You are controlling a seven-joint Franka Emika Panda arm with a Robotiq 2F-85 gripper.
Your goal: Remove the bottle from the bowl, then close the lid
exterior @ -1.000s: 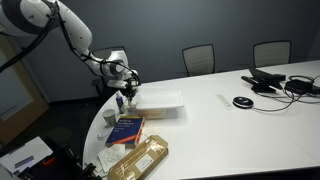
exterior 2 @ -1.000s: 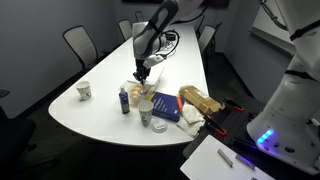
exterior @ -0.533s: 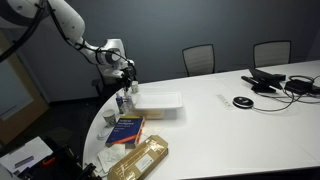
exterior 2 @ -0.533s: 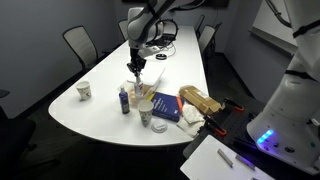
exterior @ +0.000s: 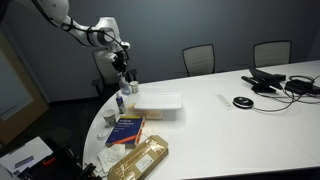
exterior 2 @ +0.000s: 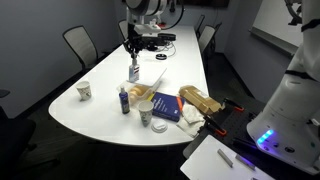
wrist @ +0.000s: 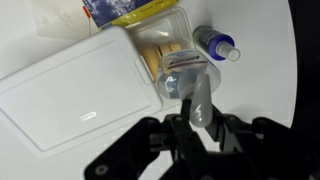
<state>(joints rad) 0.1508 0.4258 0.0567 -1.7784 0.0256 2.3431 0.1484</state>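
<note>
The bottle will go down from my gripper on the table (exterior: 147, 134) between the tan patterned packet and the bowl.
My gripper (wrist: 197, 118) is shut on the bottle (wrist: 195, 92), a small slim whitish bottle, and holds it high above the table. Both exterior views show it under the gripper (exterior: 122, 62) (exterior 2: 133, 52), clear of the bowl. The bowl (exterior: 158, 102) is a shallow white rectangular container that lies flat on the table; it also shows in the wrist view (wrist: 85, 95). Its lid looks flat on top, but I cannot tell for sure whether it is closed.
A blue bottle (wrist: 217, 45) (exterior 2: 125, 99) with a whitish cap and a patterned cup stand beside the bowl. A blue book (exterior: 126, 128) and a tan patterned packet (exterior: 138, 160) lie near the table edge. A paper cup (exterior 2: 84, 90) stands apart. Chairs stand around the table.
My gripper has risen well above the table with the bottle in it and moved away from the bowl. Nothing on the table has moved.
</note>
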